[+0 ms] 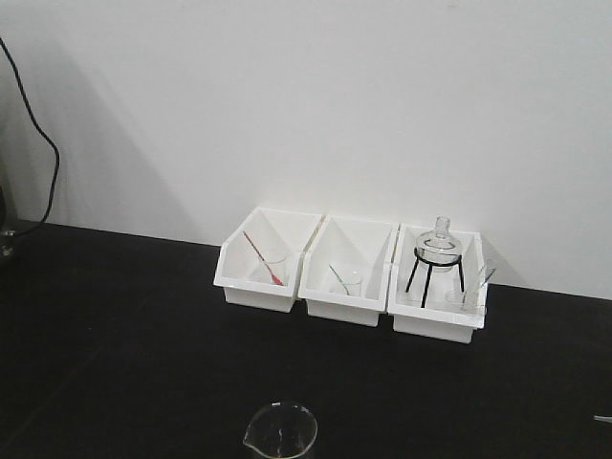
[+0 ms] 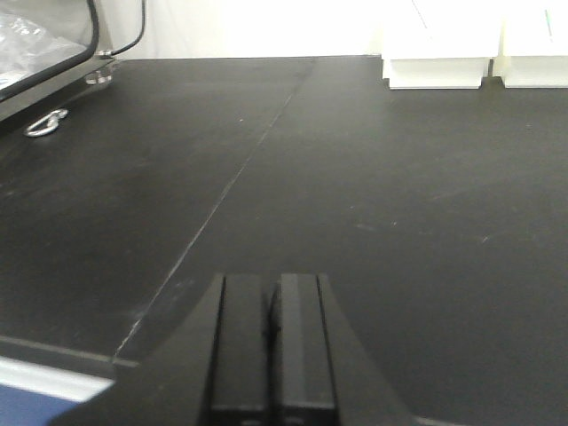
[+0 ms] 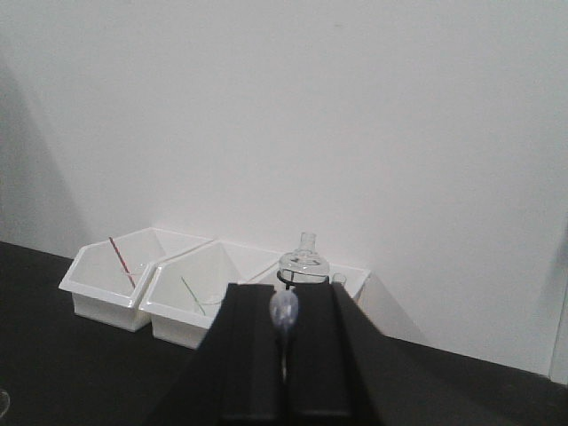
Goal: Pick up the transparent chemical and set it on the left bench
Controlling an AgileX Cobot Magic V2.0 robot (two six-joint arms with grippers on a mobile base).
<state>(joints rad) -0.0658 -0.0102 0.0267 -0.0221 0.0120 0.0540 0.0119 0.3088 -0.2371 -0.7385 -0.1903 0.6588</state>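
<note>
I should use my right gripper to set the clear dropper, now held above the bench, down inside the clear glass beaker (image 1: 308, 436) (image 3: 3, 405) on the black bench.
The clear glass beaker (image 1: 280, 430) with a pouring spout stands on the black bench (image 1: 115, 344) at the bottom middle of the front view, cut off by the frame edge. Its small clear dropper (image 3: 284, 312) is pinched between the jaws of my right gripper (image 3: 284, 297), with the bulb showing at the fingertips, held above the bench and facing the bins. My left gripper (image 2: 273, 297) is shut and empty, low over the bare bench (image 2: 373, 195). Neither gripper shows in the front view.
Three white bins stand along the white wall. The left bin (image 1: 239, 282) holds a beaker with a red stick, the middle bin (image 1: 335, 304) one with a green stick, and the right bin (image 1: 430, 320) a flask on a black tripod (image 1: 438, 251). A cable (image 1: 43, 143) hangs at far left.
</note>
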